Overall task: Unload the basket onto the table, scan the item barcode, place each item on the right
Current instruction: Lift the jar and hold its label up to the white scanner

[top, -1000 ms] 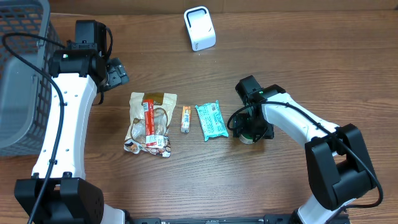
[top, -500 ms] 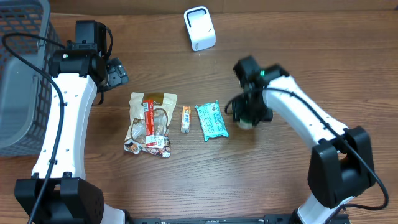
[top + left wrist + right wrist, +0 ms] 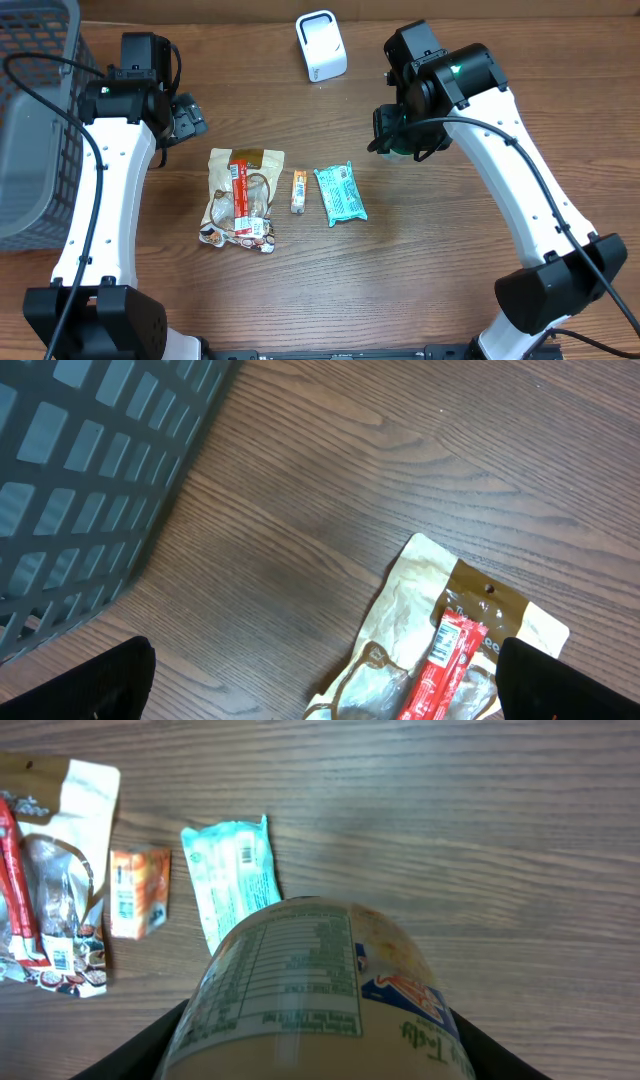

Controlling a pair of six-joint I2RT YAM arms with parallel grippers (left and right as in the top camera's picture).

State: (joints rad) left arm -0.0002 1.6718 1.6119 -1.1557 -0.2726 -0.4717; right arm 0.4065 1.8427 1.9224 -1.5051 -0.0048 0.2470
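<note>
Next, my right gripper sets the pale bottle down on the bare wood (image 3: 481, 202) (image 3: 550, 898) beyond the teal packet, away from the orange box.
My right gripper (image 3: 399, 138) is shut on a pale bottle (image 3: 310, 990) with a nutrition label and a blue and red logo, and holds it above the table. In the overhead view only a greenish sliver of the bottle (image 3: 392, 150) shows under the wrist. The white scanner (image 3: 321, 45) stands at the far edge, left of that gripper and apart from it. My left gripper (image 3: 185, 118) is open and holds nothing. In the left wrist view, its fingers (image 3: 100, 680) hang above the wood and a brown pouch (image 3: 450, 640).
A brown snack pouch with a red stick pack (image 3: 242, 195), a small orange box (image 3: 298, 190) and a teal packet (image 3: 340, 193) lie in a row mid-table. A grey mesh basket (image 3: 30, 120) fills the left edge.
The right arm has lifted the bottle from the table beside the teal packet and carried it toward the far edge, nearer the scanner. The left arm has not moved.
</note>
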